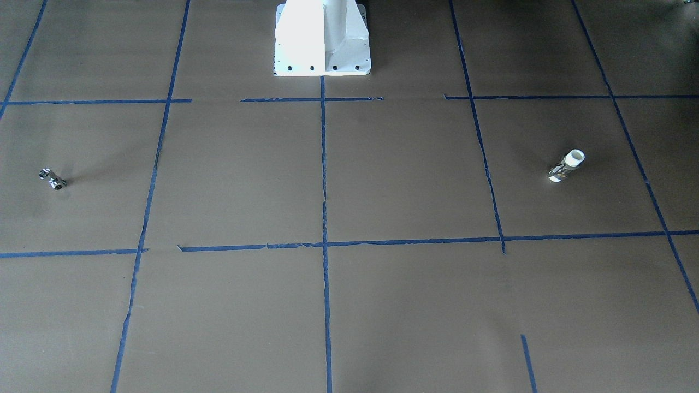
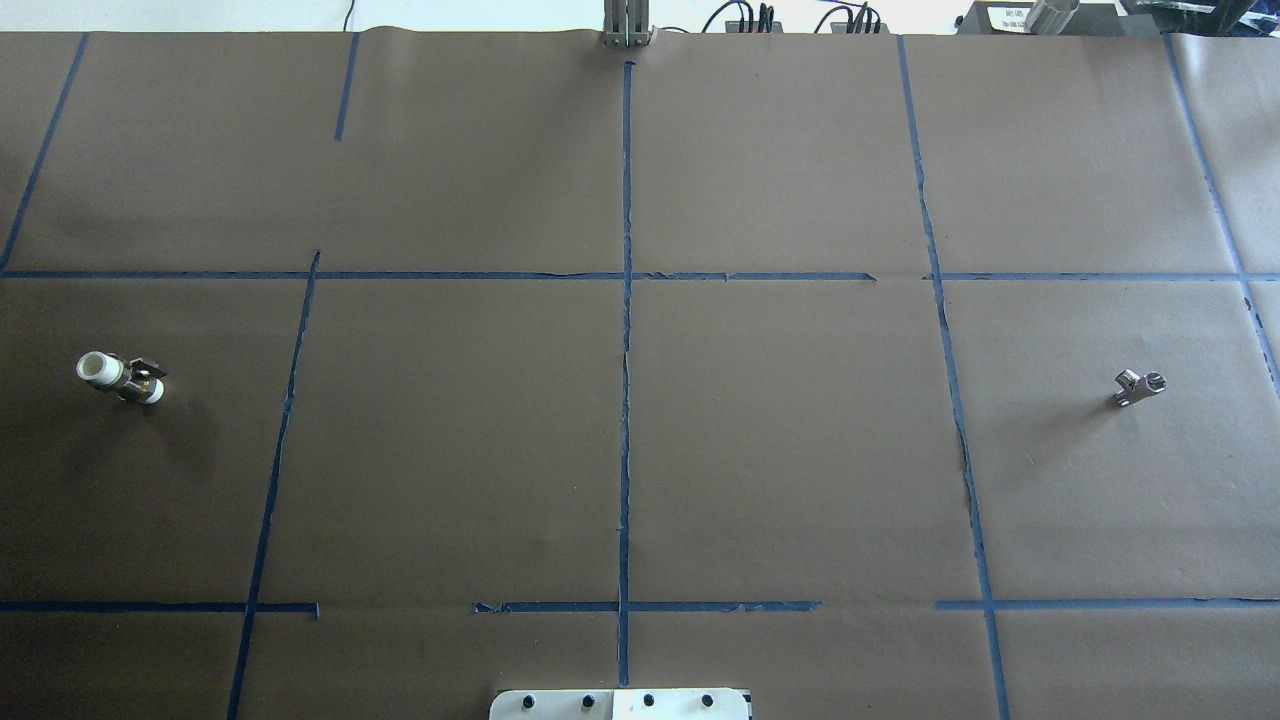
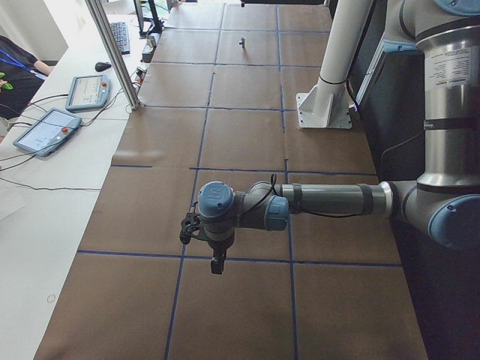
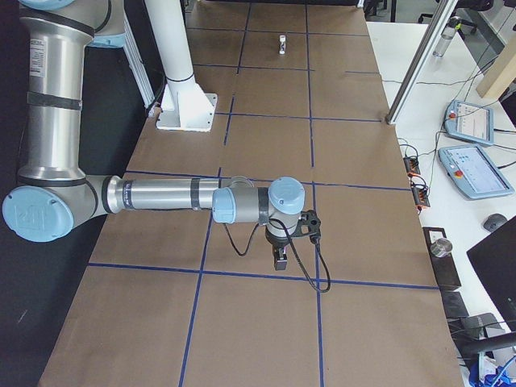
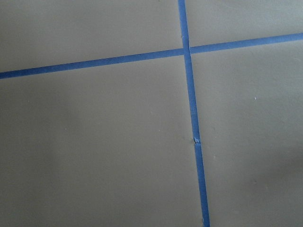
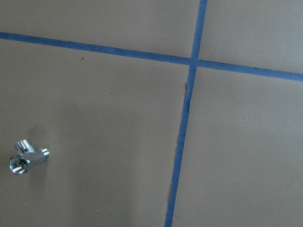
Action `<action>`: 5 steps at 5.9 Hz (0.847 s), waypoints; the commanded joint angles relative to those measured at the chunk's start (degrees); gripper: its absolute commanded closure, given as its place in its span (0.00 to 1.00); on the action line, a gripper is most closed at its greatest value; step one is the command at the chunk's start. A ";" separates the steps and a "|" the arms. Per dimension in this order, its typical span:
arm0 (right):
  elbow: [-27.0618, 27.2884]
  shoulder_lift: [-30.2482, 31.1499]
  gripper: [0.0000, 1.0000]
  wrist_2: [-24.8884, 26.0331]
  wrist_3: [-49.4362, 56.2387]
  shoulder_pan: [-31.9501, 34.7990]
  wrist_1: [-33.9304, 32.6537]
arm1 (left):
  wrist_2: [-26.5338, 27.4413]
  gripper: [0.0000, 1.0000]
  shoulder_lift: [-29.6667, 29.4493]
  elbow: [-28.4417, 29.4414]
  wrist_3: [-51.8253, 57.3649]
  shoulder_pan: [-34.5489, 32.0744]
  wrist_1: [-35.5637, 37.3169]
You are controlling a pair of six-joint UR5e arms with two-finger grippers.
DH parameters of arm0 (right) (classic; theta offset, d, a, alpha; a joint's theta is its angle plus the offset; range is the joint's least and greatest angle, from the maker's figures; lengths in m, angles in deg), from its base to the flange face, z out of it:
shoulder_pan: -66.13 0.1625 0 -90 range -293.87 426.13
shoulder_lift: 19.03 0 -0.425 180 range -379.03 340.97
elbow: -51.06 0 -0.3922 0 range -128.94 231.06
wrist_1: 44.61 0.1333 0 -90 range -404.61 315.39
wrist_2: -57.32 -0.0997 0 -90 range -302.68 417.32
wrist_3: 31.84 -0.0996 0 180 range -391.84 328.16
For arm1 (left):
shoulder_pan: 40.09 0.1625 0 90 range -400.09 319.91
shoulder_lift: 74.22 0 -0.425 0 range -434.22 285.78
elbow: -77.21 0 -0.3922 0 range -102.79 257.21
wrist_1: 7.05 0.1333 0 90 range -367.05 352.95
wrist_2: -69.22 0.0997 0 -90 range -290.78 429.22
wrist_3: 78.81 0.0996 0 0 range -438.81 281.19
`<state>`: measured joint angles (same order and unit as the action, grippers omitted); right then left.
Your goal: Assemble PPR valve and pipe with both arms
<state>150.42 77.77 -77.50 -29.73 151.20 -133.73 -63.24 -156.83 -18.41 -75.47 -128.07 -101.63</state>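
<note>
Next, my left gripper closes on the PPR valve's upper white end (image 1: 574,158), above the brass middle.
The PPR valve (image 1: 567,165), white-ended with a brass middle, lies on the brown table on my left side (image 2: 121,377), and shows far off in the exterior right view (image 4: 282,43). The pipe (image 1: 52,178), a small chrome fitting, lies on my right side (image 2: 1139,387) and at the lower left of the right wrist view (image 6: 27,157). My left gripper (image 3: 216,266) hangs above the table, pointing down. My right gripper (image 4: 280,260) does the same. Both show only in the side views, so I cannot tell whether they are open or shut. The left wrist view shows only paper and tape.
The white pedestal base (image 1: 322,38) stands at the table's robot side. Blue tape lines (image 2: 626,330) grid the brown paper. Teach pendants (image 3: 45,127) and cables lie on the side bench, and a metal post (image 4: 419,60) rises at the table's edge.
</note>
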 commanded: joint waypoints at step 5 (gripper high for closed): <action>-1.17 -4.40 0.00 0.35 -0.78 -0.18 -0.35 | -0.26 0.00 -9.35 0.69 -0.53 2.46 -0.17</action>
<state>149.93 75.54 -77.02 -29.98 151.10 -133.84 -63.49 -161.88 -18.60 -76.00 -126.04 -101.82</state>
